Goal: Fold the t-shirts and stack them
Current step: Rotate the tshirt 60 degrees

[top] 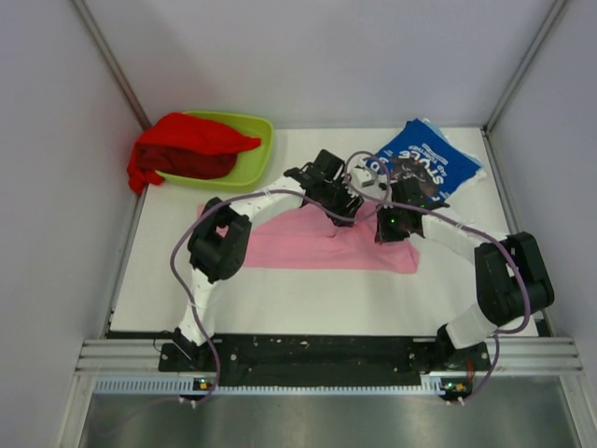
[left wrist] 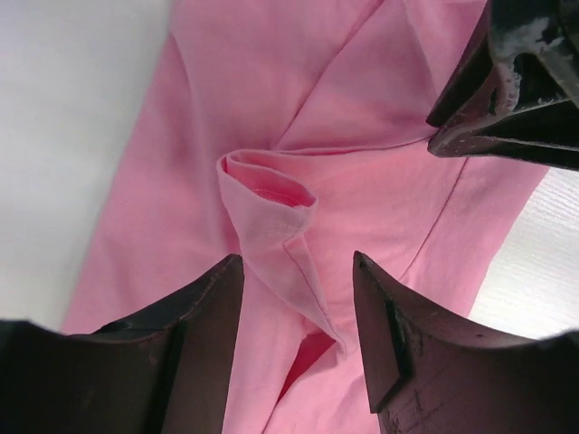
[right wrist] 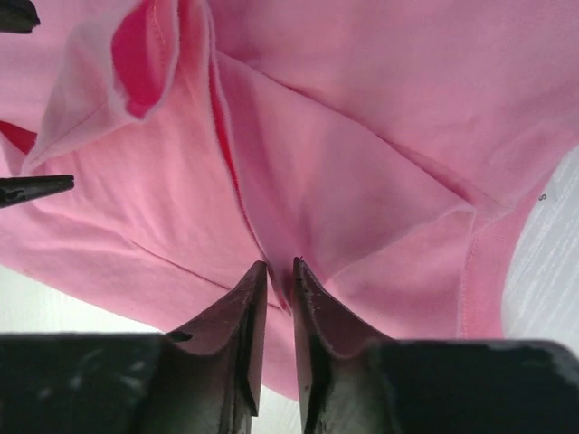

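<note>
The robot's right gripper is pinching the light pink t-shirt's inner fold, away from the shirt's edge, so the robot should take the pink t-shirt's end (right wrist: 541,181) next to the blue t-shirt to turn it.
The light pink t-shirt (top: 308,245) lies spread on the white table in the middle. My left gripper (top: 343,203) hovers over its far edge. In the left wrist view it (left wrist: 298,262) is open, with a raised fold of the pink shirt (left wrist: 271,208) between the fingers. My right gripper (top: 390,227) is beside it. In the right wrist view it (right wrist: 280,265) is shut on a pinched ridge of the pink shirt (right wrist: 362,163). The blue t-shirt (top: 424,163) with white lettering lies at the back right. The red t-shirt (top: 191,145) is heaped in the tray.
The lime-green tray (top: 256,149) stands at the back left, with the red shirt spilling over its left rim. White walls close in the table on both sides and at the back. The right gripper's dark fingers (left wrist: 516,90) show at the upper right of the left wrist view.
</note>
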You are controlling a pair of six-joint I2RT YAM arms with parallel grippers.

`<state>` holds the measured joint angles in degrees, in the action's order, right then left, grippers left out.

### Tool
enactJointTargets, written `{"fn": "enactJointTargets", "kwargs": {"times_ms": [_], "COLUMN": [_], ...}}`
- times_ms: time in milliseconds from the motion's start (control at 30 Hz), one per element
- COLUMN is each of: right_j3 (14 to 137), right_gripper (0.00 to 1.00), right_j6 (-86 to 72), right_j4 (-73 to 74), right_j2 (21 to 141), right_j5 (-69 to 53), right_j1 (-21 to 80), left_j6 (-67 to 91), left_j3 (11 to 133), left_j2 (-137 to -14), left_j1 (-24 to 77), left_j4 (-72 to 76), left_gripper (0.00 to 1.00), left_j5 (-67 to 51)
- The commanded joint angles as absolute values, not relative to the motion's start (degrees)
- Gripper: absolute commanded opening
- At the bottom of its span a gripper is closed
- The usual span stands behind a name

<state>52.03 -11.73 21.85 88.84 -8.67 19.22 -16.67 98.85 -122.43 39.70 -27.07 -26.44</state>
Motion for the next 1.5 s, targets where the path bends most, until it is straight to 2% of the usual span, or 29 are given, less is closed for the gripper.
{"fn": "enactJointTargets", "kwargs": {"times_ms": [0,100,267,400,500,933,1033,1133,1167,1333,1467], "right_j3": [51.7,52.4,55.6,59.5,63.2,72.4,73.7,75.1,75.7,77.2,71.5], "right_gripper": [0.1,0.0,0.0,0.0,0.0,0.01,0.13,0.31,0.34,0.38,0.36], "right_j6": [-13.4,-13.2,-11.3,-9.5,-7.0,-0.4,-0.4,-1.1,-1.5,-5.1,-10.3], "right_j4": [17.6,17.6,17.7,17.6,17.8,17.8,17.9,18.0,18.3,21.9,22.5], "right_j2": [88.5,86.7,88.7,91.5,93.9,104.3,104.9,103.8,103.3,98.0,91.9], "right_j5": [-7.8,-7.3,-7.9,-8.6,-8.1,-4.4,-2.6,-2.1,-1.8,-0.8,-3.8], "right_j1": [18.5,17.2,15.2,13.0,12.9,12.0,12.0,12.0,12.0,12.0,12.0], "left_j6": [-11.8,-10.6,-10.2,-11.1,-11.5,-13.4,-14.1,-14.8,-15.0,-16.0,-17.0], "left_j3": [100.6,100.4,101.2,100.7,100.7,96.7,96.1,95.0,94.9,94.9,96.7], "left_j2": [-123.1,-124.2,-126.5,-126.9,-127.0,-122.0,-120.9,-118.8,-118.0,-114.8,-115.7], "left_j1": [39.7,39.7,39.8,39.6,39.5,37.8,37.8,37.8,37.9,38.0,38.5], "left_j4": [-23.4,-22.2,-21.0,-20.7,-20.4,-20.9,-21.6,-22.1,-22.6,-24.9,-24.9], "left_gripper": [0.56,0.55,0.43,0.24,0.0,0.0,0.0,0.03,0.05,0.1,0.14], "left_j5": [-28.8,-28.5,-27.6,-23.9,-20.0,-18.4,-17.4,-18.2,-18.6,-19.7,-24.6]}}
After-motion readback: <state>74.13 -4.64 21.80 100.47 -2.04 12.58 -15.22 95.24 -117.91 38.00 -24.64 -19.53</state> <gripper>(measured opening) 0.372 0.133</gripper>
